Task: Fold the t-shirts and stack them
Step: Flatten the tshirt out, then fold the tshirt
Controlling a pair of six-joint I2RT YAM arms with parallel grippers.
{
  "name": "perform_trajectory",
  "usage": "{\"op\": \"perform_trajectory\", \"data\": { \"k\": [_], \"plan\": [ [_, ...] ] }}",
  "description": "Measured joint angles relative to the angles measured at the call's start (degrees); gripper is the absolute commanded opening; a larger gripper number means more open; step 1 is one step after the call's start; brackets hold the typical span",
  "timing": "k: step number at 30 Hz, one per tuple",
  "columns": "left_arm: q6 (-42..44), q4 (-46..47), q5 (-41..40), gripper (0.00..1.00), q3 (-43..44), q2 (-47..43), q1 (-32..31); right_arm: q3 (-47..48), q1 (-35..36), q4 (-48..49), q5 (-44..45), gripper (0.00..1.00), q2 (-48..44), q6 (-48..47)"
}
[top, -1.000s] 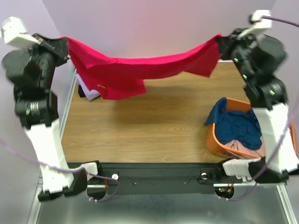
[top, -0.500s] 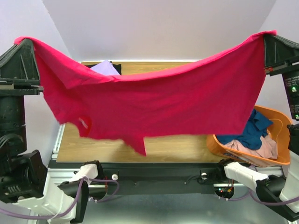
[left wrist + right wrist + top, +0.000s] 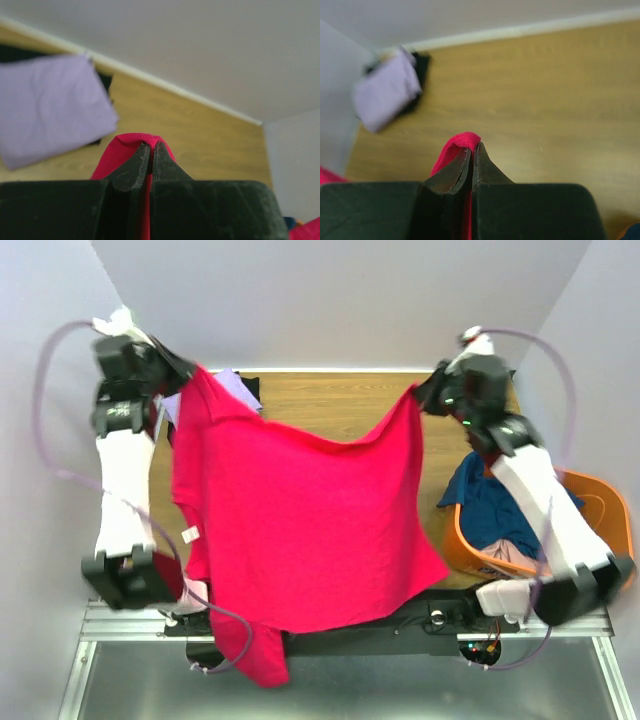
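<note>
Next, I let go of the crimson-pink t-shirt's corner with my right gripper on top of the t-shirt (image 3: 431, 466) itself, next to the orange tub.
A crimson-pink t-shirt (image 3: 300, 530) is spread out in the air between my two arms and hangs down past the table's near edge. My left gripper (image 3: 192, 370) is shut on its far left corner (image 3: 131, 145). My right gripper (image 3: 422, 395) is shut on its far right corner (image 3: 462, 142). A folded lavender t-shirt (image 3: 238, 388) lies on a black one (image 3: 250, 385) at the table's far left; both also show in the wrist views as the lavender t-shirt (image 3: 47, 107) and the black t-shirt (image 3: 421, 62). A navy t-shirt (image 3: 500, 505) and a dusty pink one (image 3: 515, 552) fill the tub.
The orange plastic tub (image 3: 600, 505) stands at the table's right edge under my right arm. Bare wooden table (image 3: 330, 405) shows behind the hanging shirt. Grey walls close in at the back and both sides.
Both arms have swung forward over the table and lowered, bringing the crimson-pink t-shirt from a high stretched line down into a hanging sheet over the table's near edge. Both grips have held.
</note>
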Motion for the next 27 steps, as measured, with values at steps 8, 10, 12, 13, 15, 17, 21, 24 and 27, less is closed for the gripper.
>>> {"op": "perform_trajectory", "data": {
  "k": [8, 10, 12, 13, 15, 17, 21, 24, 27],
  "plan": [
    [5.4, -0.3, -3.6, 0.00, -16.2, 16.9, -0.7, -7.2, 0.0, -0.3, 0.0, 0.00, 25.7, -1.4],
    [6.0, 0.2, -4.7, 0.00, -16.6, 18.7, -0.9, -5.7, 0.0, -0.1, 0.1, 0.00, 30.6, -2.3],
    [6.4, 1.4, -5.4, 0.00, -16.5, 19.4, -1.0, -3.2, 0.0, 0.5, 0.4, 0.00, 34.8, -3.1],
    [6.5, 1.9, -5.6, 0.00, -16.3, 19.6, -1.1, -2.2, 0.0, 0.7, 0.6, 0.00, 36.2, -3.3],
    [6.5, 2.4, -5.9, 0.00, -15.1, 20.3, -1.1, 0.3, 0.0, 1.4, 1.0, 0.01, 39.6, -4.0],
    [6.4, 2.8, -6.0, 0.00, -13.2, 21.5, -1.1, 2.0, 0.0, 1.8, 1.5, 0.00, 41.6, -4.5],
    [6.2, 2.7, -6.0, 0.00, -11.3, 22.8, -1.1, 4.3, 0.0, 2.3, 3.4, 0.00, 43.3, -4.9],
    [5.8, 1.9, -6.0, 0.00, -11.3, 22.8, -1.1, 4.5, 0.0, 2.6, 5.3, 0.00, 43.3, -5.1],
    [4.9, 1.6, -5.7, 0.00, -12.4, 22.7, -1.1, 4.5, -0.1, 2.6, 8.1, 0.01, 43.3, -5.7]
  ]
}}
